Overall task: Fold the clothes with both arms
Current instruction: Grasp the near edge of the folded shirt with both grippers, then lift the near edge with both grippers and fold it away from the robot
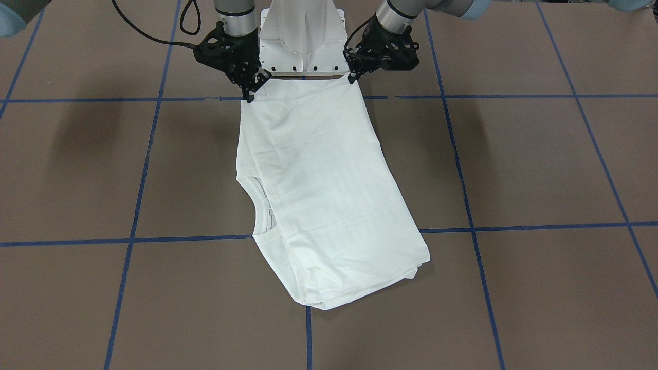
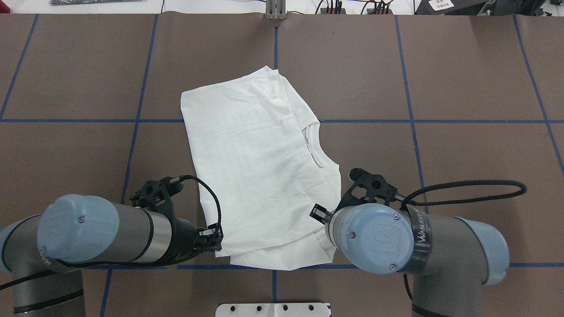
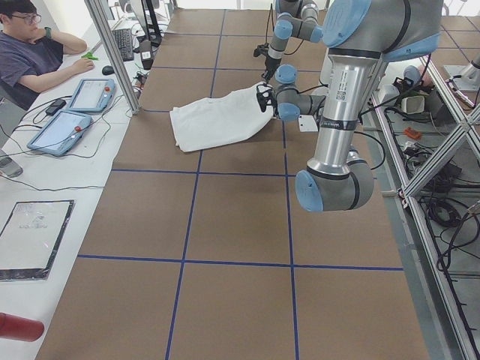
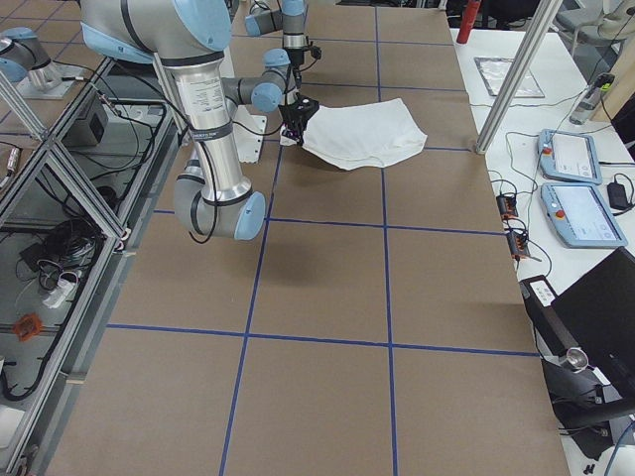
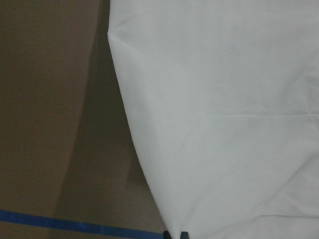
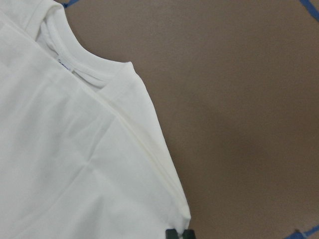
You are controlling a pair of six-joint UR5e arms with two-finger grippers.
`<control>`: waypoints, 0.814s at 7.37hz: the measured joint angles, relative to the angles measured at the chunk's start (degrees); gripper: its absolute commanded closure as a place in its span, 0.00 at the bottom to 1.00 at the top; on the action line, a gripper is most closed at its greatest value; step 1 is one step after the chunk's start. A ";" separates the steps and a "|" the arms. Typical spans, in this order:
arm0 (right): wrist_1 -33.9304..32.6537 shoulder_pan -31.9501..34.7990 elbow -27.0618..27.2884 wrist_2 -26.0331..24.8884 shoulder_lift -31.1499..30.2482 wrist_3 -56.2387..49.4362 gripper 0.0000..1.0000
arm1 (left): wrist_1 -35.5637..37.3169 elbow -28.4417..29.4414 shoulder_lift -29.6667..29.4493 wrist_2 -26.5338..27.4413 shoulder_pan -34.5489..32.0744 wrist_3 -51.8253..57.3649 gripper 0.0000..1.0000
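I will let go of the shirt's near corner, now pulled taut and slightly raised, with my right gripper on the plain cloth (image 1: 311, 206) beside the ribbed neck.
The white T-shirt (image 1: 318, 195) lies folded on the brown table, plain side up, with its ribbed neck (image 2: 313, 149) showing at one side. The printed text is hidden. My left gripper (image 1: 353, 78) is shut on the shirt's corner nearest the robot on its side, also seen in the overhead view (image 2: 216, 247). My right gripper (image 1: 251, 95) is shut on the other near corner. The hem between them is pulled taut and slightly raised. Each wrist view shows shirt cloth at the fingertips, the left wrist view (image 5: 177, 234) and the right wrist view (image 6: 179, 234).
The white pedestal base (image 1: 303, 41) stands just behind the held hem. Blue tape lines (image 1: 514, 96) grid the brown table. An operator (image 3: 34, 52), tablets (image 3: 90, 94) and a metal post (image 3: 112, 52) are at the far table edge.
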 measured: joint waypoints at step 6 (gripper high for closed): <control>-10.65 2.72 -0.67 -1.84 9.77 -6.82 1.00 | 14.45 -2.35 -7.36 -3.33 -9.67 7.92 1.00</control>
